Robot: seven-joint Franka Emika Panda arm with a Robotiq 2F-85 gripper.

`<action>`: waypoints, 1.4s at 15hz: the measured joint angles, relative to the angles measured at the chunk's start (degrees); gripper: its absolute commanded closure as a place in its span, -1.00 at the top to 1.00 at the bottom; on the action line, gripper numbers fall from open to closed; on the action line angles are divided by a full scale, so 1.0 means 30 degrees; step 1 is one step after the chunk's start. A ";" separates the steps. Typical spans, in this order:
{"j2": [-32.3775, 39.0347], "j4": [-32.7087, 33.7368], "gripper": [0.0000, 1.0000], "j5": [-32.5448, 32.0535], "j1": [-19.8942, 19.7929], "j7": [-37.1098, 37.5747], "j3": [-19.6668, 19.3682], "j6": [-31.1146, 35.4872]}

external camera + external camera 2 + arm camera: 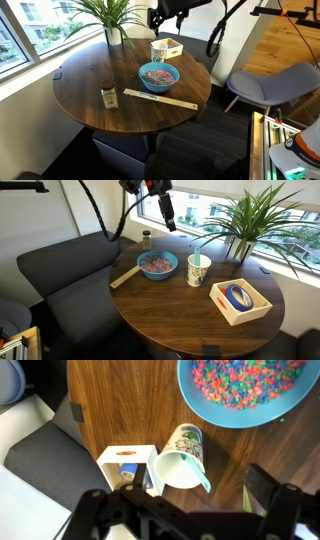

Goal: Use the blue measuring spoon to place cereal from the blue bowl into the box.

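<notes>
The upper end of the blue measuring spoon's handle (156, 40) (205, 484) is above the white patterned mug's rim, and my gripper needs to go down to it next and close there.
The blue bowl (159, 75) (157, 266) (245, 395) sits mid-table and holds the multicoloured cereal (240, 380). The blue measuring spoon (193, 470) (197, 258) stands inside a white patterned mug (183, 458) (197, 272) (158, 50), its handle leaning over the rim. The tan box (240, 302) (173, 46) (112, 460) stands beside the mug with a blue object inside. My gripper (180, 510) (166, 210) (163, 15) hangs high above the mug, open and empty.
A long flat wooden stick (160, 100) (125, 277) lies beside the bowl. A small jar (108, 96) (146, 240) stands near the table edge. A potted plant (112, 25) (240, 225) is by the window. A grey chair (265, 85) and a dark sofa (60, 275) flank the table.
</notes>
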 measured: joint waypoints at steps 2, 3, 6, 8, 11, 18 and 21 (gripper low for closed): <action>0.2000 0.1963 1.00 -0.0952 0.0784 0.0019 -0.0865 0.0241; 0.2919 0.2946 1.00 -0.1425 0.1146 -0.0054 -0.1379 0.0083; 0.5201 0.5866 1.00 -0.1999 0.1828 -0.1128 -0.2817 -0.1254; 0.6458 0.7655 1.00 -0.1575 0.1852 -0.2455 -0.3175 -0.1912; 0.7779 0.9812 1.00 -0.0535 0.1875 -0.4063 -0.3251 -0.2459; 0.8441 1.0612 1.00 -0.0403 0.1745 -0.4388 -0.3286 -0.3129; 0.9211 1.1224 1.00 -0.0187 0.1582 -0.5161 -0.3262 -0.3406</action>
